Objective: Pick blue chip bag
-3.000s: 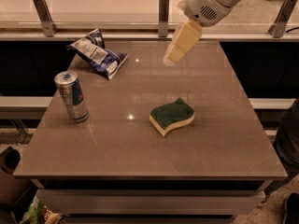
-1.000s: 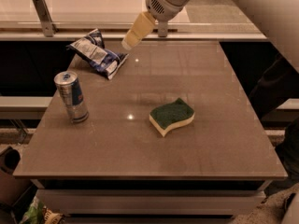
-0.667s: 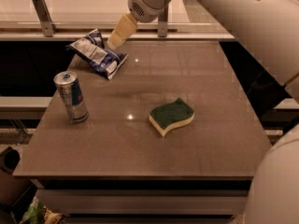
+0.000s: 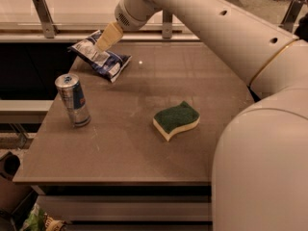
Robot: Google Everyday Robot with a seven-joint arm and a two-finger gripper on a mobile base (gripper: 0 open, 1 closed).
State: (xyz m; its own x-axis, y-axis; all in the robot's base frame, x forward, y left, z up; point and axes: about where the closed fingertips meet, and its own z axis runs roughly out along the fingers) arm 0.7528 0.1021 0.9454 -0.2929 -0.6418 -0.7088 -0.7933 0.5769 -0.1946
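Observation:
Next, my gripper closes on the middle of the blue chip bag (image 4: 95,53) and pinches the crumpled bag there, so that it can then be lifted up.
The blue chip bag (image 4: 101,57) lies crumpled at the far left of the brown table (image 4: 144,143), dark blue with a white and silver panel. My gripper (image 4: 108,37) hangs over the bag's upper middle, its cream fingers pointing down and to the left just above or at the bag. The white arm reaches in from the right and fills the right side of the view.
A blue-and-silver drink can (image 4: 73,100) stands upright near the table's left edge. A green and yellow sponge (image 4: 175,120) lies at the middle right. A railing with metal posts (image 4: 43,16) runs behind the table's far edge.
My gripper has moved left across the far side of the table, from right of the bag to directly over it. The bag, can and sponge have not moved.

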